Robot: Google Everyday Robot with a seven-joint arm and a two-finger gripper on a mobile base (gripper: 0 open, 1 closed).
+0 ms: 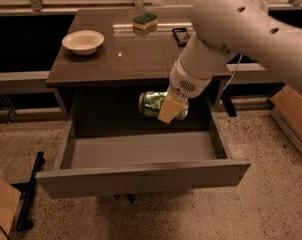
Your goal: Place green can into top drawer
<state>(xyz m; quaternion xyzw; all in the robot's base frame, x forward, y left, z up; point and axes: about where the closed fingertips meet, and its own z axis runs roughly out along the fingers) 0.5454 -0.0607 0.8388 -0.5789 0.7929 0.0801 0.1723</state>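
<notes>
Next, my gripper lets go of the green can on the middle of the open top drawer's grey bottom (150,137).
The green can (153,103) is shiny green with white mottling and lies on its side in my gripper (168,109). The gripper is shut on it and holds it in the air over the back middle of the open top drawer (141,179). The drawer is wide, shallow and grey, pulled out toward the camera from under the tabletop (116,59). My white arm (226,29) reaches in from the upper right and hides part of the tabletop's right side.
A white bowl (83,40) sits on the tabletop at the left. A green-and-yellow sponge (145,21) lies at the back middle, a dark flat object (181,35) beside it. A cardboard box (293,114) stands on the floor at the right.
</notes>
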